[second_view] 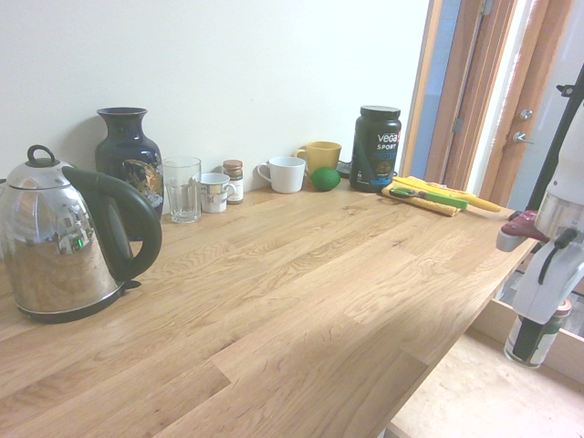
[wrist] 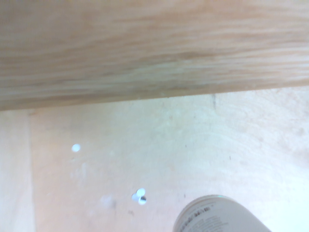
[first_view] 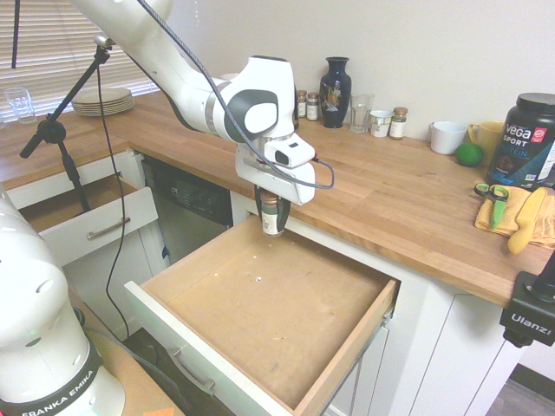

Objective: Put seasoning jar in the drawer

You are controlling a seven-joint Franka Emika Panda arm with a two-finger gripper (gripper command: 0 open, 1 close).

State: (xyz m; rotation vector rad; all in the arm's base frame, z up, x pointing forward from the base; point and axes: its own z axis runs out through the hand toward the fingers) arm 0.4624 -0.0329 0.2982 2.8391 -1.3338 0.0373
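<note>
My gripper is holding the seasoning jar. It will let go of it on the drawer's bottom beside the cluster of small white dots (first_view: 270, 295) (wrist: 198, 207).
My gripper (first_view: 271, 215) is shut on the seasoning jar (first_view: 271, 218), a small glass jar with a white label and dark greenish contents. It hangs upright over the back part of the open drawer (first_view: 260, 321), close to the counter edge, above the wooden bottom. From the other side the seasoning jar (second_view: 534, 336) shows beyond the counter's edge, its top hidden by the gripper (second_view: 546, 315). The jar's bottom (wrist: 219, 217) shows in the wrist view above the pale drawer floor (wrist: 145, 159).
A smaller white-fronted drawer (first_view: 91, 227) stands open at the left. On the wooden counter (first_view: 390, 191) stand a dark vase (first_view: 335, 92), a glass (first_view: 361, 113), small spice jars (first_view: 398, 123), a white mug (first_view: 447, 137), a black tub (first_view: 527, 140) and a kettle (second_view: 64, 242).
</note>
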